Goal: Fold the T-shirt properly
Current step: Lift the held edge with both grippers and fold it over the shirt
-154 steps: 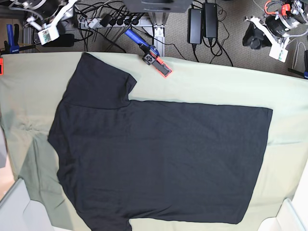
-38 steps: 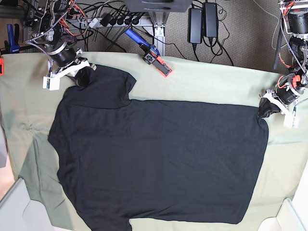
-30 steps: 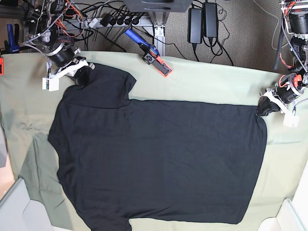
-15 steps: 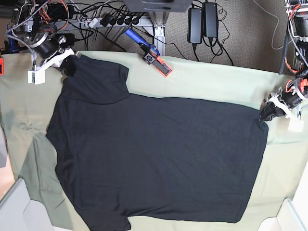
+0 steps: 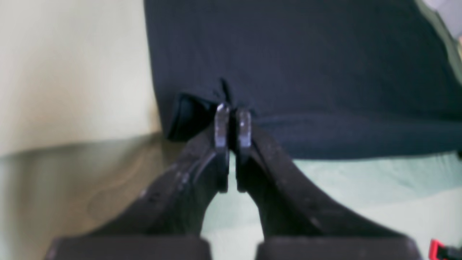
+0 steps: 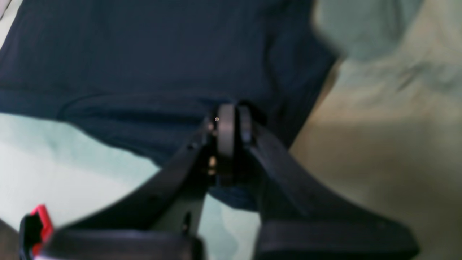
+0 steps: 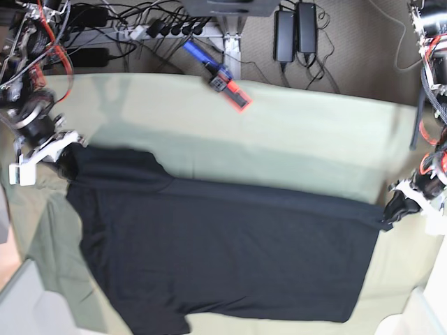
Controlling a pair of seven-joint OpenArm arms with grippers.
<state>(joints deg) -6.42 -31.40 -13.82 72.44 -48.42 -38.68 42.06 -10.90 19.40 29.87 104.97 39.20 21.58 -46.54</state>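
My right gripper still has the sleeve's corner above the black T-shirt's lower layer. It's too early to release it; I should first lay it down just inside the shirt's side edge (image 7: 93, 233) (image 6: 277, 82).
The black T-shirt (image 7: 223, 251) lies on the pale green table cloth (image 7: 293, 139), its far edge lifted and drawn toward the near side. On the base view's left, my right gripper (image 7: 64, 157) is shut on the sleeve's corner. The right wrist view shows that gripper (image 6: 231, 121) pinching the dark T-shirt (image 6: 144, 54). My left gripper (image 7: 391, 209), on the base view's right, is shut on the hem's far corner. In the left wrist view that gripper (image 5: 232, 117) has its tips closed on the T-shirt (image 5: 306, 65). No print shows on the T-shirt.
An orange and blue clamp tool (image 7: 225, 78) lies at the table's far edge. Cables and power bricks (image 7: 293, 31) are on the floor behind. White bins stand at the near left corner (image 7: 21, 300) and the near right corner (image 7: 422, 314).
Both grippers, still shut on the shirt's far corners, have carried that edge toward the near side. Bare green cloth now shows where the sleeve and upper body lay.
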